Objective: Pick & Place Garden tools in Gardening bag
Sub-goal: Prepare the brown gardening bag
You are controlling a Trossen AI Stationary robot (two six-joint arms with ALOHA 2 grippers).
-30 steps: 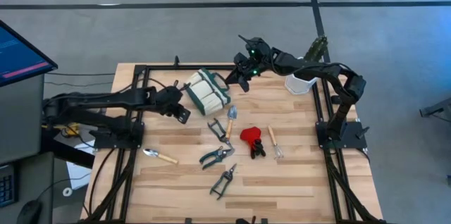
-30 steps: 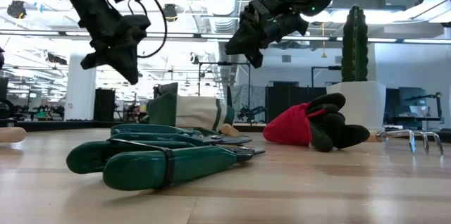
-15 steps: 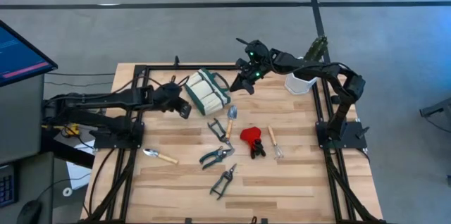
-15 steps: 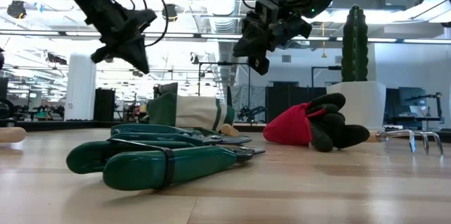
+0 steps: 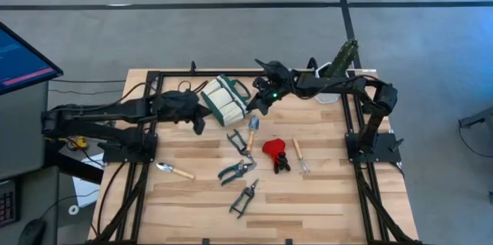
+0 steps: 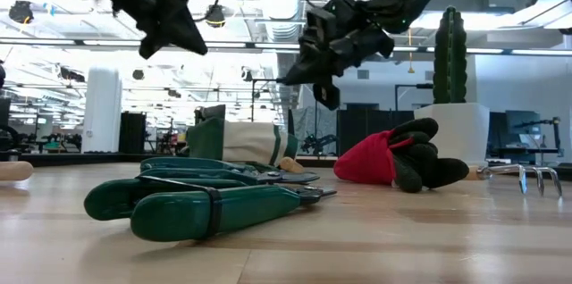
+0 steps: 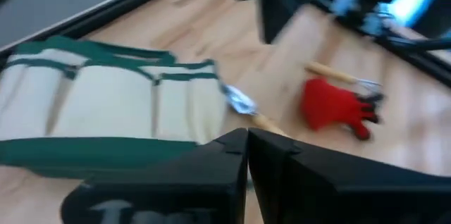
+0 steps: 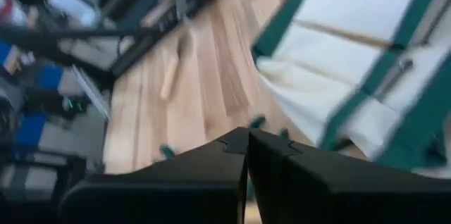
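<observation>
Next, I open my right gripper, pinch the green trim at its corner [image 8: 330,134], and lift the gardening bag before loading tools, because the bag lies flat on its side.
The gardening bag [image 5: 226,97], cream with green trim, lies on its side at the table's far middle, also in the low view [image 6: 241,141]. The garden things lie near of it: a wooden-handled trowel [image 5: 251,131], green-handled shears [image 5: 236,170], a red and black glove [image 5: 273,152] and a thin wooden-handled tool [image 5: 299,155]. My left gripper [image 5: 194,118] hangs shut in the air just left of the bag. My right gripper [image 5: 258,100] hangs shut just right of the bag, above the table [image 6: 313,79]. Both wrist views show shut fingertips with nothing between them [image 7: 246,139] [image 8: 248,139].
A white pot with a cactus [image 5: 333,83] stands at the far right. A small trowel [image 5: 176,170] lies near the left, and more shears [image 5: 244,197] lie toward the near edge. A black frame [image 5: 154,83] borders the table. A monitor [image 5: 23,56] stands off the left side.
My right gripper has come down and toward the bag's right end, rolling as it went, and its fingers have shut on nothing. My left gripper has risen a little beside the bag and tipped up. The bag and tools lie as before.
</observation>
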